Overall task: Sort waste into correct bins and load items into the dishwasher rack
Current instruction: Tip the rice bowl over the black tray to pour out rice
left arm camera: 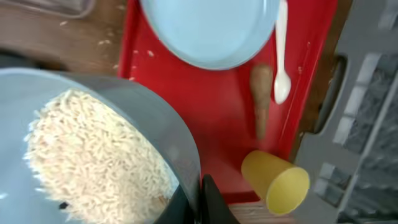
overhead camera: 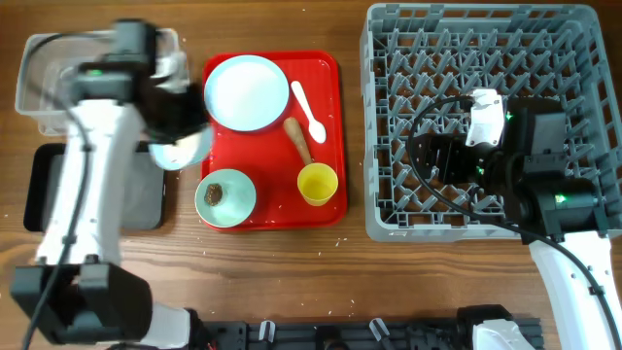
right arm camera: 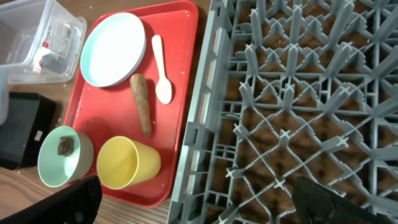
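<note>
The light blue bowl, now held by the black tray's far right corner, will be let go by my left gripper on the red tray [overhead camera: 261,149] [left arm camera: 201,91], between the blue plate and the green bowl.
My left gripper [overhead camera: 183,126] [left arm camera: 202,200] is shut on the rim of the whitish bowl [overhead camera: 180,153] [left arm camera: 155,134], which holds white rice [left arm camera: 93,158]. It holds the bowl just left of the red tray, by the black tray's [overhead camera: 39,190] far right corner. A white-and-red wrapper [right arm camera: 56,42] lies in the clear tub [overhead camera: 34,83] [right arm camera: 25,25]. On the red tray are the blue plate [overhead camera: 246,92], white spoon [overhead camera: 309,110], brown stick [overhead camera: 298,141], yellow cup [overhead camera: 317,183] and green bowl [overhead camera: 225,197] holding a brown lump [right arm camera: 64,145]. My right gripper [overhead camera: 420,160] [right arm camera: 193,205] is open and empty over the grey rack [overhead camera: 486,58].
The red serving tray [overhead camera: 326,73] lies between the bins and the rack, close to the rack's left wall. A few rice grains lie scattered on the wood [left arm camera: 93,46] beside the tray. The yellow cup stands upright near the tray's front right corner.
</note>
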Robot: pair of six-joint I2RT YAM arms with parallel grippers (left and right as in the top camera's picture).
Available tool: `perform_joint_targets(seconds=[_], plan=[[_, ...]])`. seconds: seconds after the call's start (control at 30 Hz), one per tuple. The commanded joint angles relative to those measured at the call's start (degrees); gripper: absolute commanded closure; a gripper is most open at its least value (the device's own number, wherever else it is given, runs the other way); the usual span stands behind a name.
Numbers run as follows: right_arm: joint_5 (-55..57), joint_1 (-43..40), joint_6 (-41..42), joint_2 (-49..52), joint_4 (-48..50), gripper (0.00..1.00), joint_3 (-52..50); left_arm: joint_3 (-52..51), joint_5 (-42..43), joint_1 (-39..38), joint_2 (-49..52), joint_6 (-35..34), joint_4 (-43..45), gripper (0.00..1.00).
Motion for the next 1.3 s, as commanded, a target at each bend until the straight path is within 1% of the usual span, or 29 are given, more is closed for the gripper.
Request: perform_joint_targets(seconds=[0.0,0.07,0.13,0.17,0.2,0.23,0.27,0.37,0.47,0.57,0.67,0.7,0.83,1.03,1.2,1.23,1.27], plan=[[0.3,0.4,0.7,0.4,0.3,0.0,1.2,-3.4,14.1,13.5,0.1,6.6,0.0,0.96],[0.3,0.4,0.7,0.4,0.3,0.0,1.2,-6.6,19.0,20.5,0.3,9.2,2.4,0.96],[0.3,0.4,0.7,0.4,0.3,0.0,1.2,-10.3,27.5,27.7,1.2,9.3,7.3,0.96],[0.3,0.4,0.7,0.4,0.3,0.0,1.2,-11.4,30.3,29.5,1.5,9.3,9.1,0.96],[0.3,0.4,0.7,0.4,0.3,0.0,1.2,-13.7,36.0,33.1,2.2,9.3,12.7,0.96],[0.3,0.4,0.7,0.4,0.3,0.0,1.2,-15.3,39.7,35.5,3.0,9.3,15.1,0.96],[0.3,0.4,0.7,0.4,0.3,0.0,1.2,-16.4,42.4,37.4,4.0,9.3,16.5,0.96],[0.3,0.4,0.8,0.4,0.2,0.0,1.2,-17.2,47.8,42.0,7.7,9.3,16.8,0.96],[0.3,0.4,1.0,0.4,0.3,0.0,1.2,-17.2,60.3,45.6,12.2,9.3,19.3,0.96],[0.3,0.4,1.0,0.4,0.2,0.0,1.2,-17.2,68.2,47.3,16.2,9.3,20.0,0.96],[0.3,0.4,1.0,0.4,0.3,0.0,1.2,-17.2,73.1,47.6,19.0,7.0,19.6,0.96],[0.3,0.4,1.0,0.4,0.2,0.0,1.2,-17.2,73.0,47.6,19.4,4.6,19.5,0.96],[0.3,0.4,1.0,0.4,0.2,0.0,1.2,-17.2,73.0,47.6,19.5,0.1,19.5,0.96],[0.3,0.4,1.0,0.4,0.2,0.0,1.2,-17.2,73.0,47.6,19.5,-2.9,19.6,0.96],[0.2,0.4,1.0,0.4,0.2,0.0,1.2,-17.2,71.3,47.6,19.5,-3.0,21.4,0.96],[-0.1,0.4,1.2,0.4,0.2,0.0,1.2,-17.2,72.0,47.6,19.5,-3.2,20.2,0.96],[-0.1,0.4,2.6,0.4,0.2,0.0,1.2,-17.2,73.1,47.5,19.3,-3.3,15.4,0.96]])
